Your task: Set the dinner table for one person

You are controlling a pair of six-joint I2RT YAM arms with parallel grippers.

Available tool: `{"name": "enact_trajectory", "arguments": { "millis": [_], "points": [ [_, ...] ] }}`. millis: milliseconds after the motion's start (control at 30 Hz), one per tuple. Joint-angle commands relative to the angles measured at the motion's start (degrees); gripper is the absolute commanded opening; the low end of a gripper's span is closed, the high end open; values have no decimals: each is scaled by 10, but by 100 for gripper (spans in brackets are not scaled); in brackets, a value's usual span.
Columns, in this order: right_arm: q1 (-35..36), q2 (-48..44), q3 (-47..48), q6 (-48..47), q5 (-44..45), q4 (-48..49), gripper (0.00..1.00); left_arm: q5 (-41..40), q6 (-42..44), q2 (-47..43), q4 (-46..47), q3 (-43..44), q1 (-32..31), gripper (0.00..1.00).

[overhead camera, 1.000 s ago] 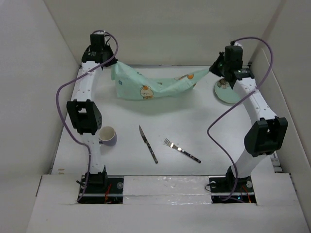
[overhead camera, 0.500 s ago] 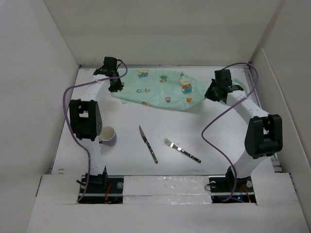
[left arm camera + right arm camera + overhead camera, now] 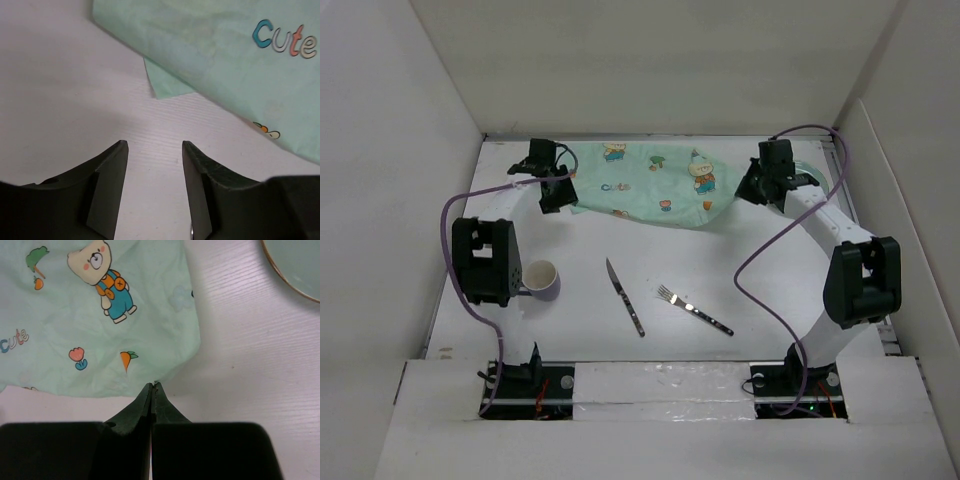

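Observation:
The robot's left gripper should next close on the placemat's small loose corner (image 3: 577, 209) (image 3: 157, 90), which pokes out from under the cloth's near edge by the "cute" print.
A mint-green cartoon-print placemat (image 3: 650, 185) lies spread out at the back of the white dinner table (image 3: 750, 270). My left gripper (image 3: 560, 196) stands open just off the mat's left corner (image 3: 165, 87), with only bare tabletop between its fingers (image 3: 155, 145). My right gripper (image 3: 744, 190) is shut at the mat's right edge, and the cloth (image 3: 100, 315) draws to a point pinched in its tips (image 3: 153, 385). A knife (image 3: 624, 296) and a fork (image 3: 695, 309) lie in the middle of the table. A cup (image 3: 542, 280) stands near the left arm.
A pale green plate (image 3: 295, 265) lies right of the mat in the right wrist view; the right arm partly hides it in the top view. White walls close in the table on three sides. Purple cables loop beside both arms.
The placemat, held up bunched between both grippers, has come down and now lies spread flat. My left gripper has opened and let go of its corner; the right stays shut.

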Motion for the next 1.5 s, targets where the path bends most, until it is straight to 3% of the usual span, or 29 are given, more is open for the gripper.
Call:
{"name": "enact_trajectory", "arguments": {
  "millis": [0, 200, 500, 900, 1233, 1467],
  "points": [
    [9, -28, 22, -3, -19, 31, 0, 40, -54, 29, -1, 16, 2, 44],
    [15, -37, 9, -3, -22, 38, 0, 41, -108, 54, 34, -4, -4, 40],
    [20, -39, 10, -3, -45, 39, 0, -47, -138, 75, 66, -22, -4, 37],
    [26, -26, 26, -4, -51, 35, 0, -40, -139, 121, 66, 11, -4, 25],
    [32, -18, 28, -2, -52, 36, 0, -33, -137, 149, 71, 21, -4, 30],
    [37, -15, 33, -3, -52, 35, 0, -36, -139, 105, 107, -11, -4, 33]
  ]
}}
